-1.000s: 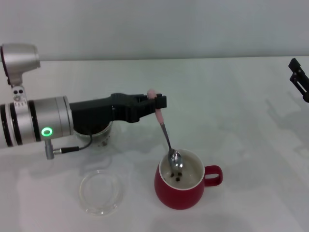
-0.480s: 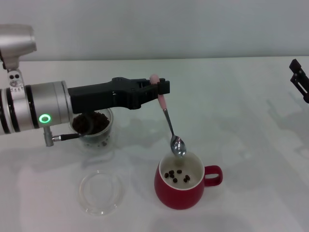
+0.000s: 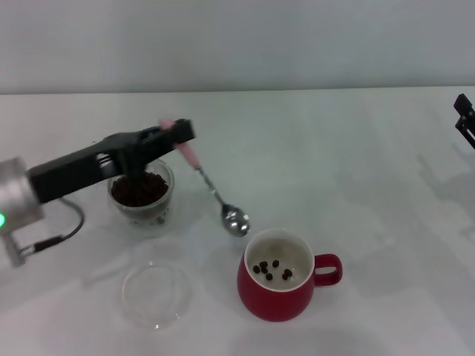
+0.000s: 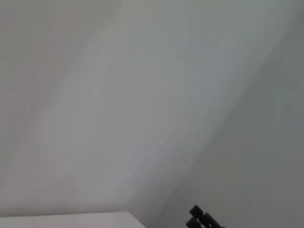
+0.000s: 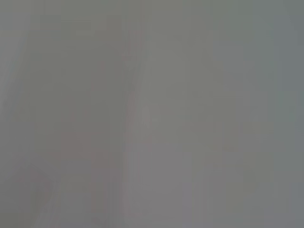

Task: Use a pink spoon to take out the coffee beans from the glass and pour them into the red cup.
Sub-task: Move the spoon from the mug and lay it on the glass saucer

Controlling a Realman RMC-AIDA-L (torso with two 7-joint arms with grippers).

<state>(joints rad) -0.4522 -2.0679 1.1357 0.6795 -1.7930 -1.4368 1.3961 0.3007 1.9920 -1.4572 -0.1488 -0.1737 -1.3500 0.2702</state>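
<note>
The robot's left gripper will lay the pink spoon down across the rim of the clear glass dish [image 3: 135, 280], with the spoon's bowl inside.
In the head view my left gripper [image 3: 177, 133] is shut on the pink handle of the pink spoon [image 3: 211, 188], above the table between the glass and the red cup. The spoon slants down, its shiny bowl hanging empty just left of the red cup [image 3: 280, 283]. Several coffee beans [image 3: 272, 269] lie on the cup's white bottom. The glass [image 3: 142, 194] stands under my left arm, filled with coffee beans [image 3: 139, 189]. My right gripper [image 3: 466, 119] is parked at the far right edge. The wrist views show mostly blank wall.
A flat shallow clear glass dish [image 3: 155, 293] lies on the white table [image 3: 356, 163] in front of the glass, left of the red cup. The cup's handle points right.
My left arm has pulled back to the left, carrying the spoon up out of the red cup and away from it. Beans now lie in the cup and the spoon bowl is empty.
</note>
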